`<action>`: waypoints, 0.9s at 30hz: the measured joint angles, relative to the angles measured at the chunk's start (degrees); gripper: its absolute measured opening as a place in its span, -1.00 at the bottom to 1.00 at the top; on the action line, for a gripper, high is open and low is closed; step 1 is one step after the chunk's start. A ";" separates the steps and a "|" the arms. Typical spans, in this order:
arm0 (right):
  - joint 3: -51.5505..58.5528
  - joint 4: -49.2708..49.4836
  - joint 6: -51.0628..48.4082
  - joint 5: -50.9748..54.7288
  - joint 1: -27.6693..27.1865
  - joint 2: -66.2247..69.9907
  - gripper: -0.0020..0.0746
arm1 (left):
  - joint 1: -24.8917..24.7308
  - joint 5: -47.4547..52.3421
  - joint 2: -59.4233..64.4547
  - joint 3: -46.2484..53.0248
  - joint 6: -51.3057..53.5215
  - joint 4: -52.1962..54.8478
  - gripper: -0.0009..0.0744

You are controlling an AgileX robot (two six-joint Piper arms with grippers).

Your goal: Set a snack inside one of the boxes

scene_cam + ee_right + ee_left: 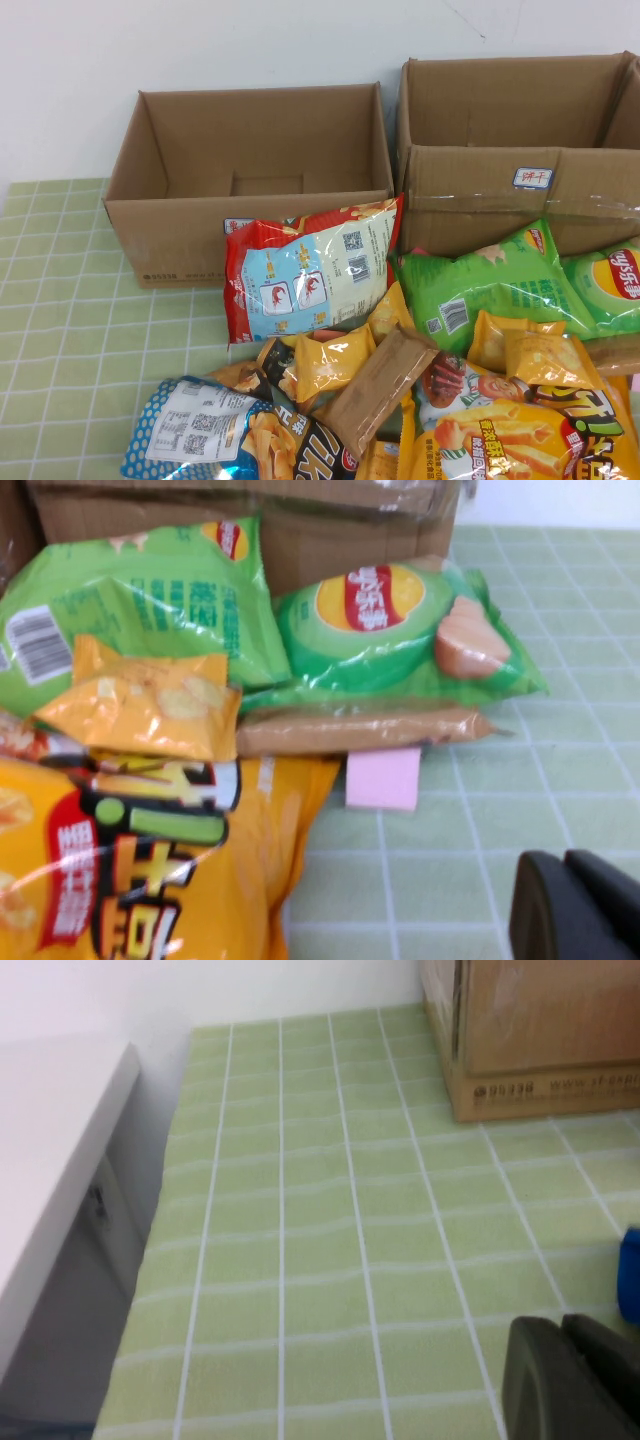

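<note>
The robot's left gripper should next move to the blue foil snack bag's dotted end (158, 400) (630, 1272), beside its white QR-code panel, and close there.
The blue foil snack bag (190, 440) lies at the front left of the snack pile, white QR-code panel up, with yellow chips and a black lettered section beside it. Its blue edge shows in the left wrist view (630, 1275). The smaller brown box (170, 235) stands open and empty at the back left; its lower corner with dark print shows in the left wrist view (540, 1050). My left gripper (562, 1328) is shut and empty over the green cloth, left of the blue bag. My right gripper (565, 858) is shut and empty over the cloth, right of the pile. Neither gripper shows in the high view.
The larger taped box (480, 195) stands at the back right. A red bag (305, 265) leans on the smaller box. Green bags (500, 285) (390, 630), yellow bags (520, 420) and a brown packet (375, 385) fill the pile. A pink card (382, 778) lies beside it.
</note>
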 joint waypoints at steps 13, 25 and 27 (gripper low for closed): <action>0.52 -0.90 0.39 -45.26 0.00 0.00 -0.95 | 0.00 -47.23 0.00 0.24 0.13 0.97 -0.98; 0.52 5.21 12.04 -66.62 0.00 0.00 -0.95 | 0.00 -71.72 0.00 0.24 -0.03 1.22 -0.98; 0.52 6.56 12.44 -66.62 0.00 0.00 -0.95 | 0.00 -74.17 0.00 0.24 -0.03 1.22 -0.98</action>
